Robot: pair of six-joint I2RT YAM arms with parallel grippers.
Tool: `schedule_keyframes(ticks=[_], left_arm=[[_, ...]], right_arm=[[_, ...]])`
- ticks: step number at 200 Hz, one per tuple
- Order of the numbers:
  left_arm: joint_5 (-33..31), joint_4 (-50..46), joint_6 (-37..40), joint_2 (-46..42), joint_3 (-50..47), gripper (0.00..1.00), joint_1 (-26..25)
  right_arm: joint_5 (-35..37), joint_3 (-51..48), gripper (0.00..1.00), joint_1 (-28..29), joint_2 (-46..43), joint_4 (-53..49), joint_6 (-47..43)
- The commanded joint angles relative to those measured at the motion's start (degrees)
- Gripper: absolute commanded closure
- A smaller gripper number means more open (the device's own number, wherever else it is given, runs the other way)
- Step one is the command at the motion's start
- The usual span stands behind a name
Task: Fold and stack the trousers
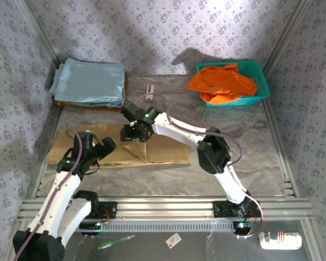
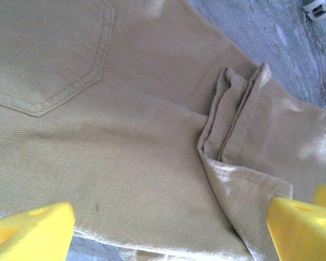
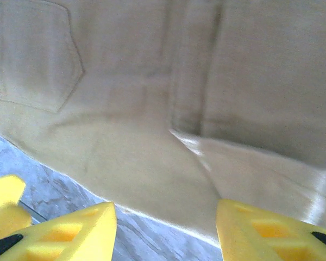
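The hem's near corner is folded back over the trouser leg, so the robot's right gripper needs to grab that corner [image 3: 315, 182] and open it flat before it folds further.
The tan trousers [image 1: 163, 151] lie flat across the left and middle of the table, folded along their length. My left gripper [image 1: 105, 147] hovers over their left part, open, and nothing sits between its yellow fingers [image 2: 31, 231]. Below it a back pocket [image 2: 43, 54] and a bunched fold [image 2: 228, 119] of cloth are in sight. My right gripper [image 1: 132, 133] hangs over the near edge of the trousers [image 3: 152, 109], open too, its fingertips [image 3: 70, 234] just above cloth and bare table. The left wrist gripper [image 2: 168, 234] and the right wrist gripper [image 3: 165, 231] both hold nothing.
A light blue folded cloth [image 1: 89, 81] rests on a stack at the back left. At the back right a green basket [image 1: 261, 81] holds an orange garment [image 1: 223, 81]. A small white tag [image 1: 150, 92] lies behind the trousers. The patterned walls stand close on both sides.
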Motion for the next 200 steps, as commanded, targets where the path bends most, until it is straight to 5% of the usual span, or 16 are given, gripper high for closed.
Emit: schedule_keyframes(ticks=[1,33,49,109,141,179,200], left_arm=[[2.5,1.6,0.0,4.8,2.7,0.11,-2.7],[-10.3,-1.3,1.4,18.7,12.7,0.11,-18.1],[-15.8,-2.6,0.0,22.8,16.3,0.11,-20.4],[-6.9,-1.5,-1.6,14.3,9.6,0.11,-3.3],[-5.5,-5.6,0.1,7.2,8.7,0.11,0.5],[-3.4,-6.9,1.2,4.1,8.8,0.1,2.0],[-2.4,-8.8,1.7,3.8,9.1,0.1,2.6]], right_arm=[[4.9,-8.4,0.47,-3.5,-10.7,0.7,-2.5],[4.7,-23.1,0.48,-10.0,-17.9,4.7,-3.5],[-0.3,-28.3,0.46,-11.5,-18.4,9.4,-5.1],[-8.4,-24.1,0.43,-6.2,-7.3,16.8,-5.4],[-11.3,-21.6,0.45,-5.1,-2.1,17.9,-4.3],[-13.0,-19.5,0.6,-3.5,-1.1,18.9,-4.2],[-13.4,-19.2,0.83,-3.1,-1.0,19.5,-3.3]])
